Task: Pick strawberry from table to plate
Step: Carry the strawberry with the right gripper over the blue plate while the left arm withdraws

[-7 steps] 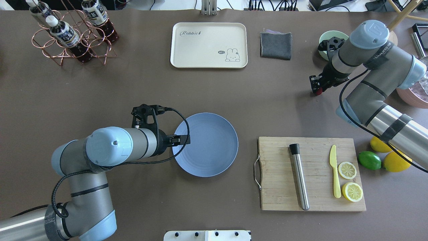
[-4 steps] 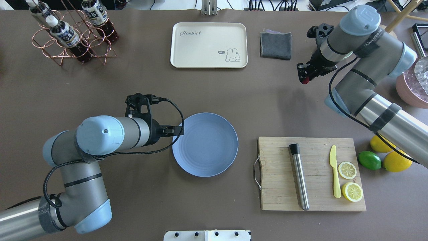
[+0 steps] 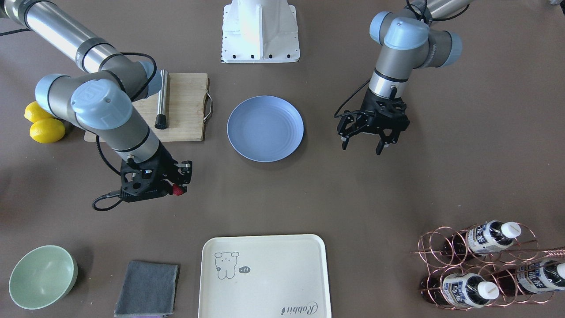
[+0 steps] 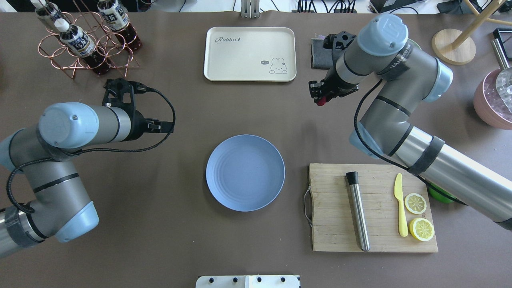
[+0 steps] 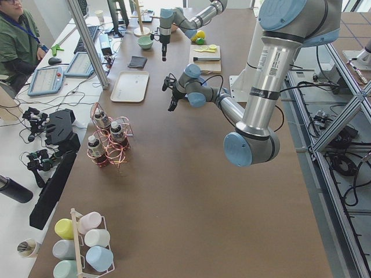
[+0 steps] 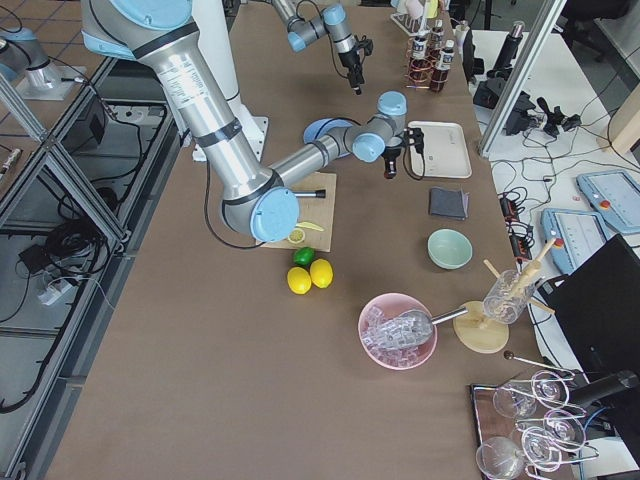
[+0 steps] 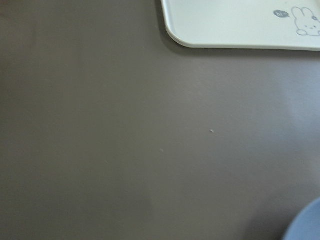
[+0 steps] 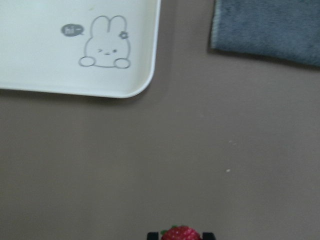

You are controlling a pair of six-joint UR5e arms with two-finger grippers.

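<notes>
My right gripper should set the strawberry down near the middle of the round blue plate (image 3: 263, 130). The strawberry now hangs over the bare table between the cutting board and the cream tray.
The small red strawberry (image 4: 321, 103) hangs above the table (image 4: 160, 224), pinched in my right gripper (image 4: 319, 99), which is shut on it. That gripper hovers just right of the cream tray, up and to the right of the plate. In the front view the strawberry (image 3: 177, 190) shows at the fingertips of the right gripper (image 3: 180, 185); the right wrist view shows the strawberry (image 8: 181, 233) at its bottom edge. The round blue plate (image 4: 245, 172) lies bare at mid-table. My left gripper (image 3: 362, 149) stands open and holds nothing, away from the plate (image 3: 265, 128) on the robot's left.
The cream bunny tray (image 4: 250, 54) and a grey cloth (image 3: 147, 288) lie at the far side, with a green bowl (image 3: 42, 276) to their right. A cutting board (image 4: 372, 208) with muddler, knife and lemon slices sits right of the plate. A bottle rack (image 4: 86, 38) stands far left.
My right arm carried the strawberry leftward from near the green bowl to beside the tray. My left arm drew back from the plate's rim, moving left and toward the far side.
</notes>
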